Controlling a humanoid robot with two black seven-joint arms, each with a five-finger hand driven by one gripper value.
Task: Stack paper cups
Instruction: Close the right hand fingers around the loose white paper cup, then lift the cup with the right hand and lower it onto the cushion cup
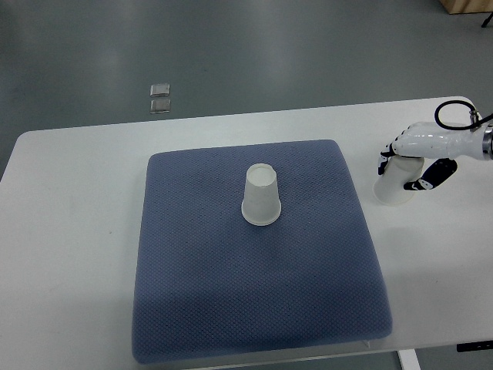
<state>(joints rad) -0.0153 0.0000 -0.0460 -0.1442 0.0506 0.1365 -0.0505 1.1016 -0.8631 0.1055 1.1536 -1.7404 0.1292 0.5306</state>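
My right gripper needs to let go of the second cup over the top of the white paper cup point(263, 166) on the blue-grey mat.
One white paper cup point(260, 196) stands upside down near the middle of the blue-grey mat point(192, 293). A second white paper cup point(396, 186) sits upside down on the white table to the right of the mat. My right hand point(406, 163) comes in from the right edge and its fingers wrap around the upper part of that second cup, thumb on the near side. The cup's base still appears to rest on the table. The left arm does not show.
The white table point(69, 231) carries the mat, with bare surface on both sides. Two small clear squares point(160, 98) lie on the grey floor beyond the table's far edge. A wooden corner point(466, 6) shows at the top right.
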